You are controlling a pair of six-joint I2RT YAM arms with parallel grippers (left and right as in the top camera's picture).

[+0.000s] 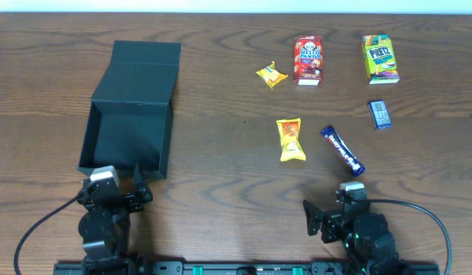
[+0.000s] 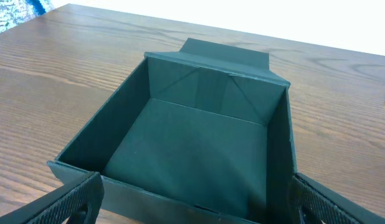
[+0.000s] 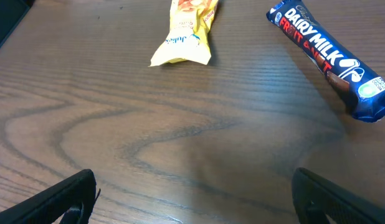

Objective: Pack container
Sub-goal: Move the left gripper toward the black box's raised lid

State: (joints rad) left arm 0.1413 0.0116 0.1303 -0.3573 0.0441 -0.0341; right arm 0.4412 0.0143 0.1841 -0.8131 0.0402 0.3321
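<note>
My left gripper is going to close on the top edge of the container's side (image 1: 170, 133) (image 2: 292, 126) that faces the yellow snack packet, around the middle of that edge.
The dark teal-black container (image 1: 99, 127) lies open and empty at the left, its flap lid folded back toward the far edge. In the left wrist view its near wall (image 2: 180, 199) sits just ahead of my open left gripper (image 2: 192, 208). The left gripper (image 1: 120, 186) is at the container's near side. My right gripper (image 1: 334, 210) is open and empty over bare wood (image 3: 192, 199), just short of a blue Dairy Milk bar (image 1: 342, 150) (image 3: 332, 61) and a yellow snack packet (image 1: 290, 140) (image 3: 184, 31).
Farther back lie a small yellow-orange packet (image 1: 271, 74), a red Hello Panda box (image 1: 308, 59), a green-yellow Pretz box (image 1: 379, 58) and a small blue packet (image 1: 379, 114). The wooden table's far edge runs along the top.
</note>
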